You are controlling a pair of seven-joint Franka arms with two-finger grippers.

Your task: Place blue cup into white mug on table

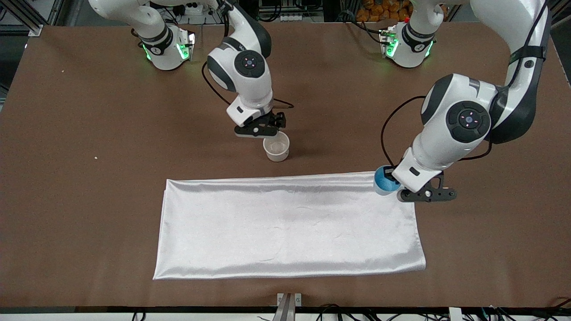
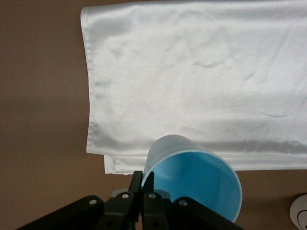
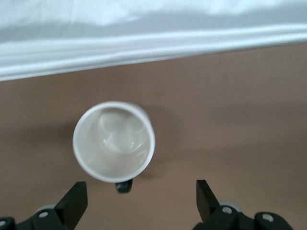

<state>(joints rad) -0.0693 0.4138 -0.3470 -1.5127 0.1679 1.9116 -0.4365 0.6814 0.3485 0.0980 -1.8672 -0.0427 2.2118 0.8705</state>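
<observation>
My left gripper will drop the blue cup inside the empty white mug (image 1: 276,146) (image 2: 302,214) on my side of the white cloth.
The blue cup (image 1: 383,180) is pinched by its rim in my left gripper (image 1: 394,182), over the corner of the white cloth at the left arm's end. In the left wrist view the cup (image 2: 192,179) is tilted, one finger inside the rim and one outside; the left gripper (image 2: 142,184) is shut on it. The white mug (image 1: 276,147) stands upright and empty on the brown table (image 1: 89,133), just farther from the front camera than the cloth. My right gripper (image 1: 263,132) hangs open above the mug's handle side. In the right wrist view the mug (image 3: 113,141) lies just ahead of the open gripper (image 3: 140,197).
A shiny white cloth (image 1: 290,225) lies flat across the table's middle, nearer the front camera than the mug. Its folded edge shows in the left wrist view (image 2: 192,72) and the right wrist view (image 3: 144,38). Cables trail from both wrists.
</observation>
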